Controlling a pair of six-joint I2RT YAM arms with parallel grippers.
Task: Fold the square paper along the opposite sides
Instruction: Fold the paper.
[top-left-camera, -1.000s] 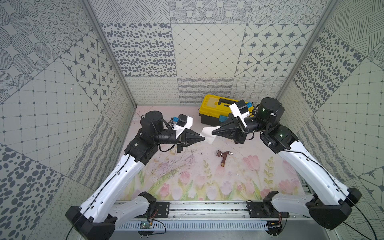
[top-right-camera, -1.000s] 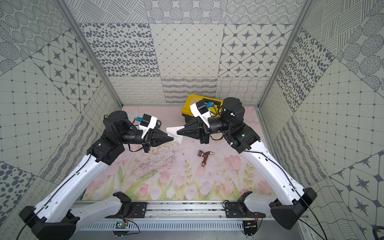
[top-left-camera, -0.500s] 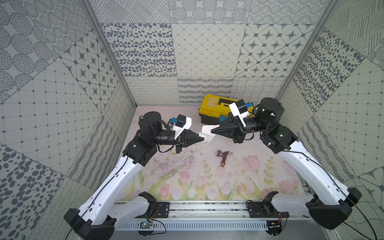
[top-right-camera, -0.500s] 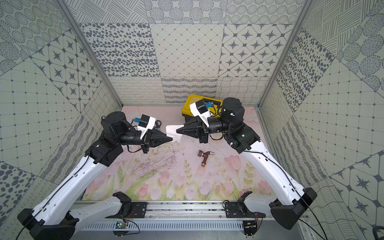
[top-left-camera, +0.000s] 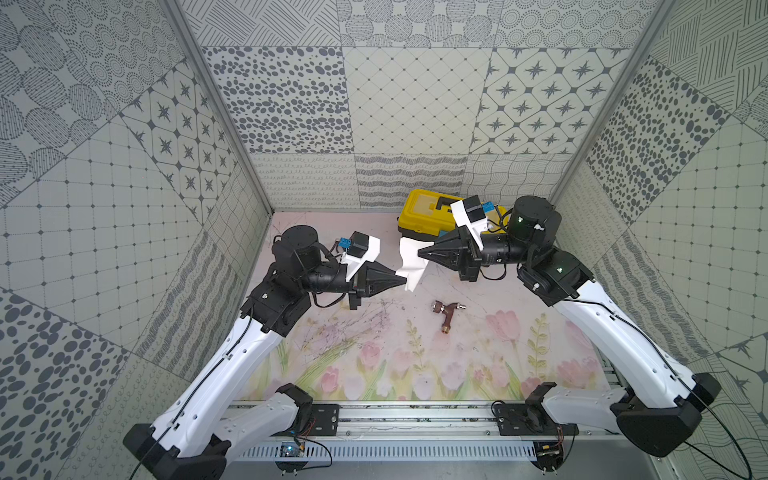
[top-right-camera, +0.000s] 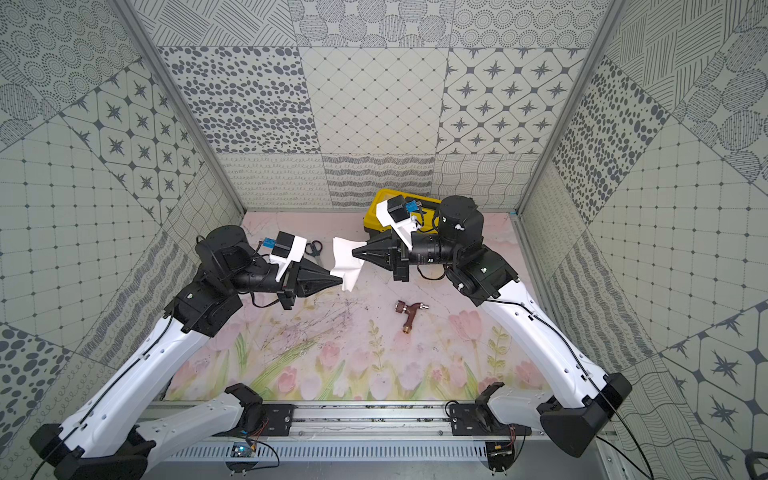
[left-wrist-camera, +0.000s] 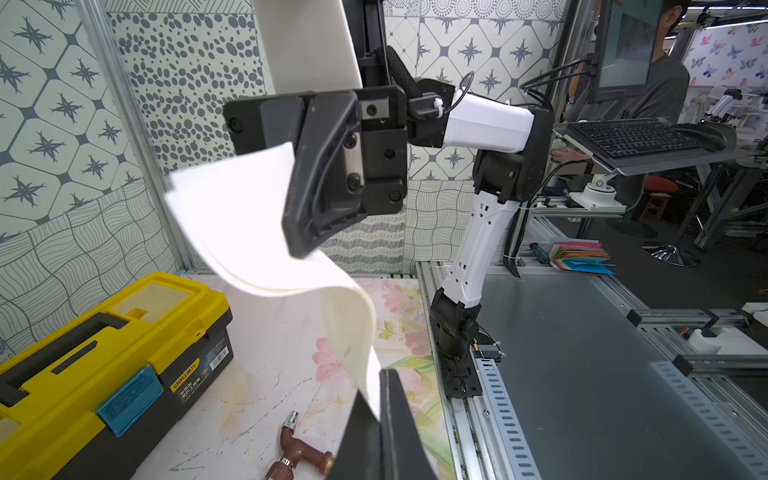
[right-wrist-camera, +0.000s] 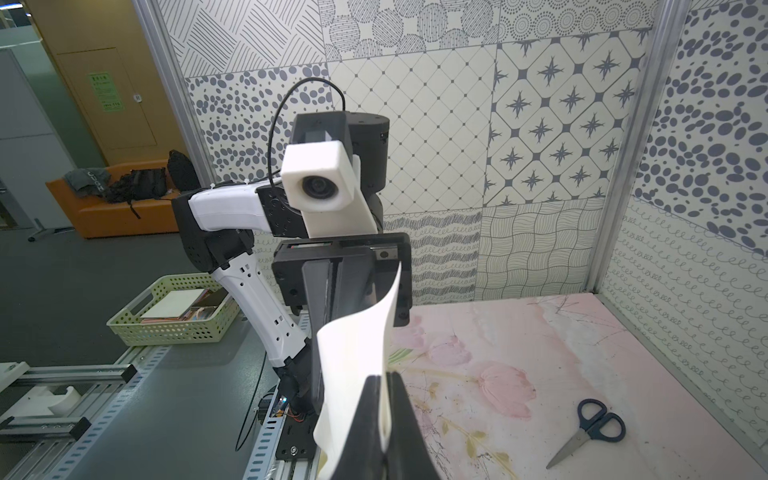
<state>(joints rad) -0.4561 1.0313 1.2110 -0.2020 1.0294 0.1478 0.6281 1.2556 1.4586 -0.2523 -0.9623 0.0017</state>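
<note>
My left gripper will open and take the paper's upper corner (top-left-camera: 404, 241), because the square paper curls crooked while that same gripper has its lower edge.
The square paper (top-left-camera: 409, 261) is a thin white sheet held in the air above the middle of the table, curled and bent between both grippers. My left gripper (top-left-camera: 405, 281) is shut on its near lower edge, and in the left wrist view the sheet (left-wrist-camera: 249, 232) runs down into the closed fingertips (left-wrist-camera: 381, 374). My right gripper (top-left-camera: 419, 252) is shut on the far edge of the sheet. In the right wrist view the paper (right-wrist-camera: 353, 357) rises from its closed tips (right-wrist-camera: 384, 376). Both top views show the two grippers tip to tip, close together (top-right-camera: 340, 277) (top-right-camera: 353, 252).
A yellow toolbox (top-left-camera: 428, 216) stands at the back behind the right gripper. A brown tap fitting (top-left-camera: 446, 316) lies on the floral mat (top-left-camera: 374, 357) in front of the grippers. Scissors (top-right-camera: 314, 249) lie at the back left, beyond the left gripper.
The right gripper has shifted a little toward the back and left with its edge of the paper. The sheet now bends more sharply between the two tips. Both grips are unchanged.
</note>
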